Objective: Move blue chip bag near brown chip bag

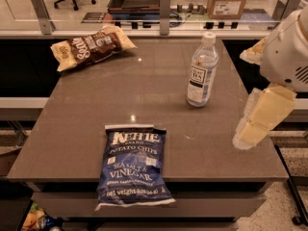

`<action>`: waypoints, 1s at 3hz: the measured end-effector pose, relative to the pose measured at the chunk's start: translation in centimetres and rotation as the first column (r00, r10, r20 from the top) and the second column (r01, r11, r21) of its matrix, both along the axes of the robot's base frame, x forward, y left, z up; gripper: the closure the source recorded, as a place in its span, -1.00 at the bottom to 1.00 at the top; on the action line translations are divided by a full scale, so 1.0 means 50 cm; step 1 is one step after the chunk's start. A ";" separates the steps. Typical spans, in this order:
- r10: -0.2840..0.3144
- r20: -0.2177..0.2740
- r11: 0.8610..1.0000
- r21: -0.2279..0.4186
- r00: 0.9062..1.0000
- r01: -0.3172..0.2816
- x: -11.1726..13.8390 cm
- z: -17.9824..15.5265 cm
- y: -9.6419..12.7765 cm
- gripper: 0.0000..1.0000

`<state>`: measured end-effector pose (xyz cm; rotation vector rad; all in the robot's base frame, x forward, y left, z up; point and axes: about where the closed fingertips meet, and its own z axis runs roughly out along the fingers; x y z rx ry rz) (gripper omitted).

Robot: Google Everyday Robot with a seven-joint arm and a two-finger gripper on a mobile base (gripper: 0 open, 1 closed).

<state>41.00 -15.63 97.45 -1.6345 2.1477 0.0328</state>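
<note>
I need to next move my gripper to the blue chip bag's middle (134, 160), below its white lettering, and close it there.
The blue chip bag (133, 164) lies flat at the front edge of the grey table (144, 85), its lower end hanging slightly over the edge. The brown chip bag (91, 46) with tan ends lies at the far left corner of the table. My gripper (248, 131) hangs at the right edge of the table, well to the right of the blue bag and far from the brown bag. It holds nothing that I can see.
A clear water bottle (202, 71) with a white cap stands upright right of centre, between my gripper and the brown bag. A rail with posts (165, 6) runs behind the table. A cardboard box (228, 0) sits beyond it.
</note>
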 end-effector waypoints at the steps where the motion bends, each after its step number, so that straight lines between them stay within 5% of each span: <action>1: 0.002 0.016 1.000 0.012 1.000 -0.002 -0.015 -0.015 0.059 -1.00; 3: 0.042 -0.073 0.998 0.039 0.996 -0.039 0.005 -0.131 0.195 -1.00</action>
